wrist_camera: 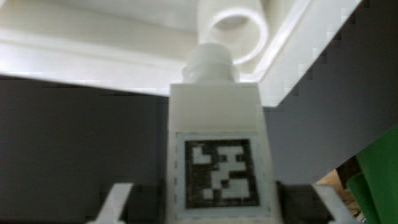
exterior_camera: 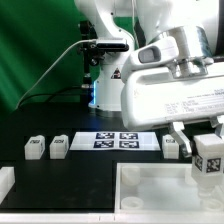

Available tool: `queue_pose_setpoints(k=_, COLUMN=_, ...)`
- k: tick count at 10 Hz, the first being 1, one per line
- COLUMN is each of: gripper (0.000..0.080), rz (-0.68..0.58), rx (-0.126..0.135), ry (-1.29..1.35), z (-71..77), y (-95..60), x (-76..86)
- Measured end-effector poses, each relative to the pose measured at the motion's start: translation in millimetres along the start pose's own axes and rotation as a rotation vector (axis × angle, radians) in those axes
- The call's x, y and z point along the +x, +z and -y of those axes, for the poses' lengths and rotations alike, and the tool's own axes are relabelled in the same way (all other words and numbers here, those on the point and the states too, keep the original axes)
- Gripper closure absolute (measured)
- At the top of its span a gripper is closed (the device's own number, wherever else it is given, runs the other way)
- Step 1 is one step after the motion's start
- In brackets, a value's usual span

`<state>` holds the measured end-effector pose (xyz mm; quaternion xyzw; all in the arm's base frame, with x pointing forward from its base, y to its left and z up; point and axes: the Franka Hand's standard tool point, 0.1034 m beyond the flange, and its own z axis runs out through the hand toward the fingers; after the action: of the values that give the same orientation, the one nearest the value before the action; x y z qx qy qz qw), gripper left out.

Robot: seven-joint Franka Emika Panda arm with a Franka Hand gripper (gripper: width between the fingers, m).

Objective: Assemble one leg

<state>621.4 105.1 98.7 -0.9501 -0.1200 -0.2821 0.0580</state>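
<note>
The round socket at the white tray's near corner point(exterior_camera: 209, 203) point(wrist_camera: 233, 29) is below the leg and slightly to one side of its tip. Next, my gripper needs to line the leg up, lower it and let go of it upright in that socket.
My gripper point(exterior_camera: 206, 150) is shut on a leg point(exterior_camera: 209, 157), a small white block whose black-and-white tag faces the camera. It holds the leg above the near right corner of the large white tray-like piece point(exterior_camera: 150, 192). In the wrist view the leg point(wrist_camera: 219, 120) stands between my fingers point(wrist_camera: 119, 205), and its round peg end points at a round socket point(wrist_camera: 238, 30) in the tray's corner. Three more legs lie on the black table: two at the exterior view's left point(exterior_camera: 35, 148) point(exterior_camera: 59, 147) and one at its right point(exterior_camera: 172, 145).
The marker board point(exterior_camera: 117, 140) lies flat on the table between the loose legs. A white block point(exterior_camera: 5, 181) sits at the near left edge. The arm's base and cables stand behind, before a green curtain.
</note>
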Motion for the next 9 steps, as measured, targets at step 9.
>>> queue_pose_setpoints(k=9, gripper=0.0508, rz=-0.050, rx=-0.021, ry=0.002, z=6.5, y=18.4, x=-16.7)
